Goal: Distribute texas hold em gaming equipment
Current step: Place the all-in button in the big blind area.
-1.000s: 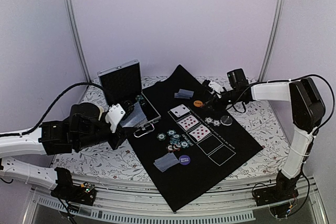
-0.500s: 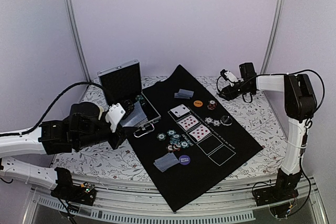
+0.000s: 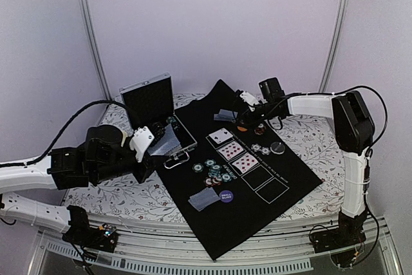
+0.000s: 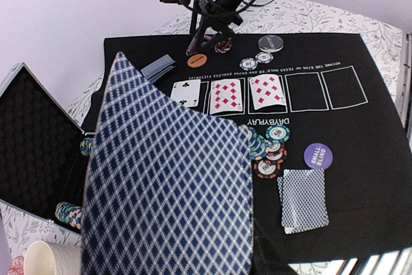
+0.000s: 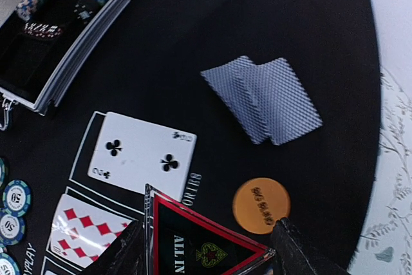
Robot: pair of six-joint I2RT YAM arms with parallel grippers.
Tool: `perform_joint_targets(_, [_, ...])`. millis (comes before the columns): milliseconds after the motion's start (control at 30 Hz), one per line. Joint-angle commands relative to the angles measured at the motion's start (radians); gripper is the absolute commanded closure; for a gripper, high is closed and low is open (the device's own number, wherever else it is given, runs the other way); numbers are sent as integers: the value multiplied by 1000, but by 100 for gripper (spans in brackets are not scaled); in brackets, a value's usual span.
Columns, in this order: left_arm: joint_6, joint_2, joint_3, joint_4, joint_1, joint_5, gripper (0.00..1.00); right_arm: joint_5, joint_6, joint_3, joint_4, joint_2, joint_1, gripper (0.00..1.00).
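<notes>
I will use my right gripper to lay the red-edged black triangle down on the mat [image 3: 243, 138] [image 5: 223, 258], between the orange button and the face-up cards. The triangle hangs over the mat's far part now.
My right gripper [image 5: 205, 257] is shut on a red-edged black triangle [image 5: 193, 233] marked ALL IN, which spans the gap between its fingers. It hangs over the far part of the black mat [image 3: 257, 204], beside the orange button [image 5: 261, 205] and the two of clubs [image 5: 141, 152]. Two face-down cards [image 5: 264, 98] lie beyond. My left gripper [image 3: 153, 145] is shut on blue-backed playing cards [image 4: 167, 185] near the silver case [image 3: 151, 104]. The cards hide its fingers in the left wrist view. Poker chips [image 3: 215, 170] are piled mid-mat.
Three face-up cards [image 4: 228, 93] fill the mat's first white rectangles. A purple button [image 4: 318, 156] and two face-down cards [image 4: 304, 199] lie at the near side. A dark button [image 3: 277, 147] and a few chips [image 3: 261, 149] sit right of the row. More chips [image 4: 67, 214] are in the case.
My right gripper, off the mat's right edge half a second ago, has swung back left and down over the orange button. The left arm has stayed put.
</notes>
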Motion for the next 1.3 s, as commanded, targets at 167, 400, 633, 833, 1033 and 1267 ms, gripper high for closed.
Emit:
perform_joint_targets(167, [-10, -14, 20, -12, 12, 0, 65, 115, 139, 8, 4, 114, 7, 66])
perform_joint_targets(400, [-10, -8, 21, -9, 11, 0, 65, 148, 192, -26, 39, 112, 10, 67])
perform_joint_targets(633, [-10, -11, 20, -9, 12, 0, 65, 130, 191, -42, 38, 111, 21, 66])
perform_joint_targets(833, [-11, -9, 22, -9, 11, 2, 65, 130, 181, -50, 39, 111, 28, 62])
perform_joint_targets(1033, [-13, -14, 20, -11, 11, 4, 65, 134, 172, -42, 27, 112, 31, 46])
perform_joint_targets(1267, [-14, -11, 19, -10, 11, 8, 65, 148, 156, -20, -1, 107, 44, 26])
